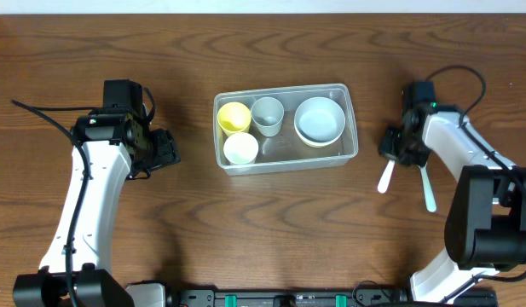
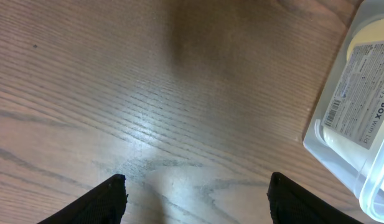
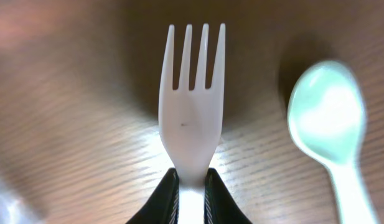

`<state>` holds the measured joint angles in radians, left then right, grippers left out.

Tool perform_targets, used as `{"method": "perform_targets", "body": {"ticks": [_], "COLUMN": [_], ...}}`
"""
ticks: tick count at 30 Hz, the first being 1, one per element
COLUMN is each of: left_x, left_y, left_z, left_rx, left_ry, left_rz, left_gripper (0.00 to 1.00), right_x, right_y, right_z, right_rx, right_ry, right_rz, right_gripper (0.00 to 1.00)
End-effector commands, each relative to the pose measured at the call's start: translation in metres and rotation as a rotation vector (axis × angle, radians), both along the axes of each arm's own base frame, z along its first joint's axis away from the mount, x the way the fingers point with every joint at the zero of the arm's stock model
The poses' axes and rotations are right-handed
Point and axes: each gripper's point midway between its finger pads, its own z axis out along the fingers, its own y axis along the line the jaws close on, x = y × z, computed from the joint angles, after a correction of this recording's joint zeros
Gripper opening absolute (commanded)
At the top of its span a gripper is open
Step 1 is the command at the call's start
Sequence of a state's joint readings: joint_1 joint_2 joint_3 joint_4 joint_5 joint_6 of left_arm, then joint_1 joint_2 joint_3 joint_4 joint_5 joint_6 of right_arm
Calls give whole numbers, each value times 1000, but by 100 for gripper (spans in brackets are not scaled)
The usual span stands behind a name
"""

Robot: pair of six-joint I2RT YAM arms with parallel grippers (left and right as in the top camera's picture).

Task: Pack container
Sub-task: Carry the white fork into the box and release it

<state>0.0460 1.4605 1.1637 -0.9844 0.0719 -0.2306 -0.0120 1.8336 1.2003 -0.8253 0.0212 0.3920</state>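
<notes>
My right gripper is to set the white plastic fork down beside the white cup, along the container's near side (image 1: 292, 162).
The clear rectangular container (image 1: 352, 141) stands at the table's middle and holds a yellow cup (image 1: 234, 117), a white cup (image 1: 240, 148), a grey cup (image 1: 267, 115) and stacked bowls (image 1: 320, 120). Its corner with a label shows in the left wrist view (image 2: 360, 118). My left gripper (image 1: 166, 149) is open and empty over bare wood left of the container (image 2: 196, 193). My right gripper (image 1: 397, 147) is right of the container, shut on a white plastic fork (image 3: 192, 106), whose handle points toward me in the overhead view (image 1: 385, 177). A pale green spoon (image 3: 332, 130) (image 1: 426, 189) lies beside the fork.
The table is dark wood grain (image 1: 271, 230). A black cable (image 1: 467, 81) loops behind the right arm. The arm bases stand at the front edge.
</notes>
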Motion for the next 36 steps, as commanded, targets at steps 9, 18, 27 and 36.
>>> {"method": "perform_targets", "body": {"ticks": [9, 18, 27, 36], "left_x": [7, 6, 6, 6], "left_y": [3, 3, 3, 3], "left_z": [6, 6, 6, 6], "left_rx": [8, 8, 8, 8], "left_ry": [-25, -24, -24, -23], "left_rz": [-6, -6, -6, -6], "left_gripper": [73, 73, 73, 73], "right_x": [45, 0, -15, -29], "right_y": [142, 252, 272, 254], "right_z": [186, 144, 81, 49], "right_rx": [-178, -190, -100, -71], "right_ry": [-449, -389, -225, -72], "right_rz": [1170, 1725, 1825, 1862], "right_gripper": [1, 1, 1, 1]}}
